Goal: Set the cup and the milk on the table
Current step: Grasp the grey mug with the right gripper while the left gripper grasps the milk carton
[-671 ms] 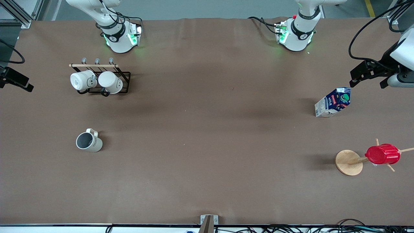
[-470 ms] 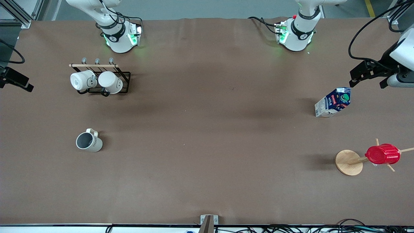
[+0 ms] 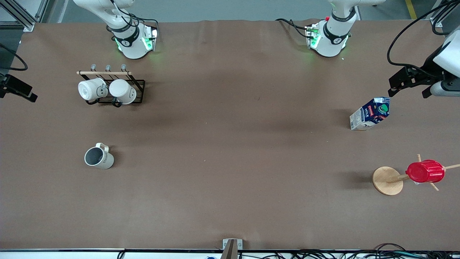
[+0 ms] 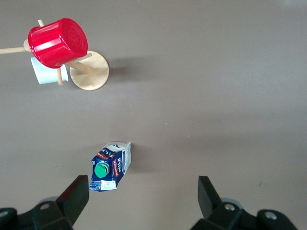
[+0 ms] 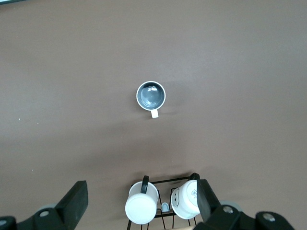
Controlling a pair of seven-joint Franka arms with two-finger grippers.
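The robot's left gripper will next move to the milk's upper part (image 3: 379, 109) (image 4: 103, 175) and close there, with its fingers on the sides by the green cap.
The cup (image 3: 99, 157), a white mug with a grey inside, stands upright on the brown table (image 3: 230, 151) toward the right arm's end, nearer the front camera than the mug rack. It also shows in the right wrist view (image 5: 151, 95). The milk (image 3: 370, 113) stands on the table toward the left arm's end, and shows in the left wrist view (image 4: 110, 166). My left gripper (image 3: 409, 93) hangs open and empty high over the table beside the milk, its jaws wide apart (image 4: 144, 197). My right gripper (image 3: 18, 90) shows partly at the view's edge, open and empty, high up (image 5: 141, 199).
A black wire rack (image 3: 111, 88) with two white mugs stands near the right arm's base; it also shows in the right wrist view (image 5: 163, 203). A round wooden stand (image 3: 388, 180) holding a red ribbed cup (image 3: 425, 171) is nearer the front camera than the milk.
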